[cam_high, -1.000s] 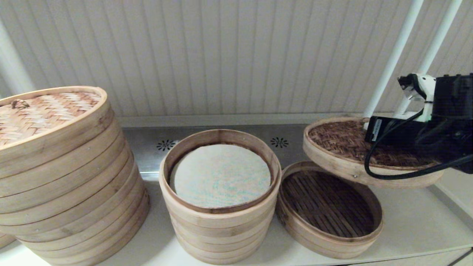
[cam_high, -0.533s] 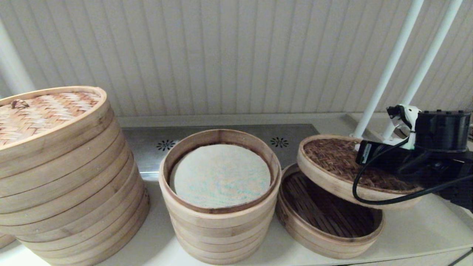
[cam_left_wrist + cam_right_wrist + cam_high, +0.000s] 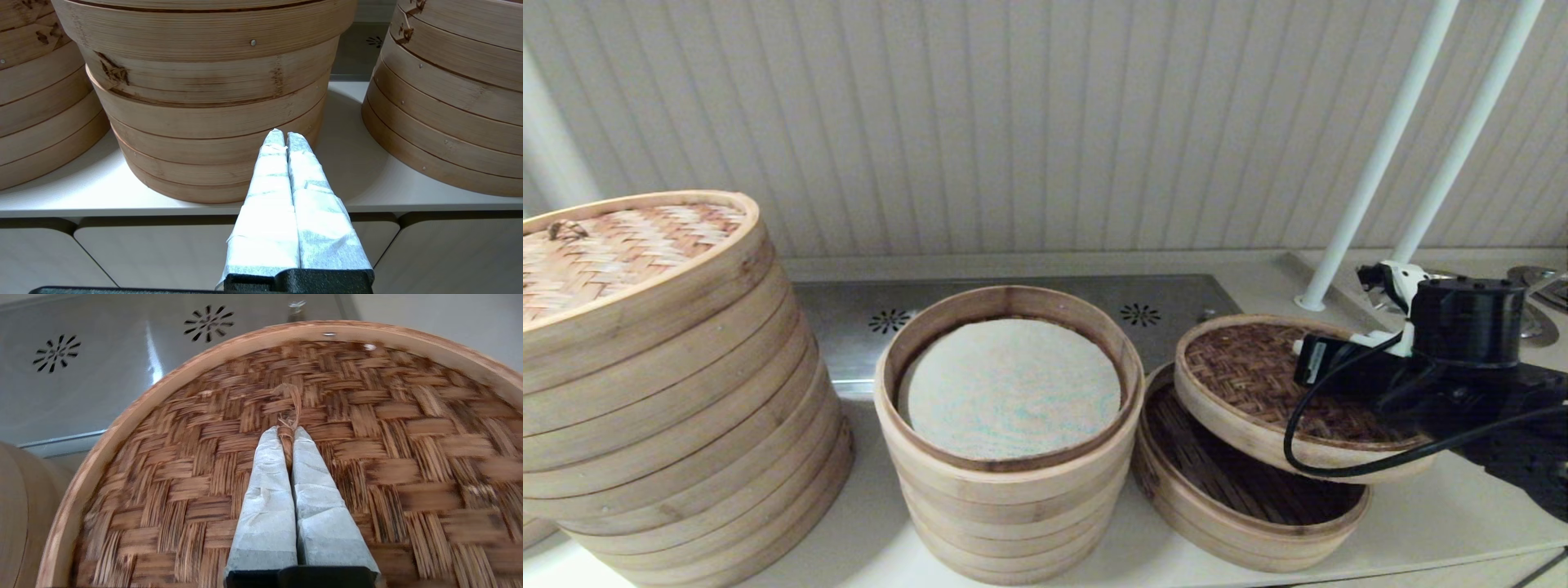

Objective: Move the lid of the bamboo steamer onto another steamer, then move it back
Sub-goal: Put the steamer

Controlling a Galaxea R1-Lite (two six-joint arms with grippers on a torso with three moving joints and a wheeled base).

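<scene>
Next, I release the bamboo steamer lid, which hangs tilted just above the tray, with my right gripper squarely on the shallow steamer tray with the dark slatted bottom (image 3: 1267, 440).
The bamboo steamer lid (image 3: 1250, 376), dark woven top and pale rim, hangs tilted just above the shallow steamer tray (image 3: 1258, 551), covering its back right part. I cannot tell whether the lid touches the tray. My right gripper (image 3: 287, 433) is shut on a thin bamboo strand at the middle of the lid's top (image 3: 196, 457). Its black wrist (image 3: 1462, 359) reaches in from the right over the lid. The tray's dark slatted bottom shows at the front left. My left gripper (image 3: 281, 136) is shut on nothing, low before the counter edge.
A tall pale stack with a whitish liner (image 3: 1009, 482) stands in the middle, close to the tray's left side. A big wide stack with a light woven lid (image 3: 670, 425) fills the left. Two white poles (image 3: 1372, 163) rise behind the lid.
My right gripper has come down and slightly left with the lid, which now sits much lower over the shallow tray.
</scene>
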